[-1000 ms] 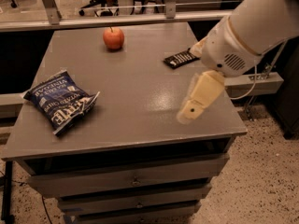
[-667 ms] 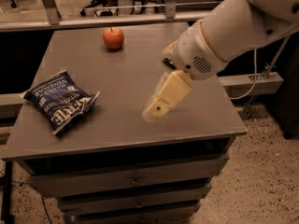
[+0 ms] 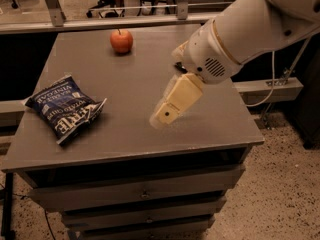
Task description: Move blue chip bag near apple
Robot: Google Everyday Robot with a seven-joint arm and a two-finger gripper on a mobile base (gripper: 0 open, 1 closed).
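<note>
The inner end (image 3: pixel 91 106) of the blue chip bag points toward the middle of the grey table, and I need to close my gripper on that end.
The blue chip bag (image 3: pixel 65 108) lies flat on the left front part of the grey table (image 3: pixel 130 79), crinkled, with white lettering. The red-orange apple (image 3: pixel 121 41) stands at the far middle of the table, well apart from the bag. My gripper (image 3: pixel 167 113) hangs above the table's front middle, to the right of the bag and not touching it. The white arm (image 3: pixel 235 39) reaches in from the upper right.
A small black bar (image 3: pixel 178 64) peeks out from behind the arm at the table's right. The table top sits on a drawer cabinet (image 3: pixel 145 194). A metal rail (image 3: pixel 100 25) runs behind the table. Office chairs stand on the floor far back.
My gripper has moved left across the table, from the right edge toward the front middle, closer to the bag. The arm now hides most of the black bar. Bag and apple have not moved.
</note>
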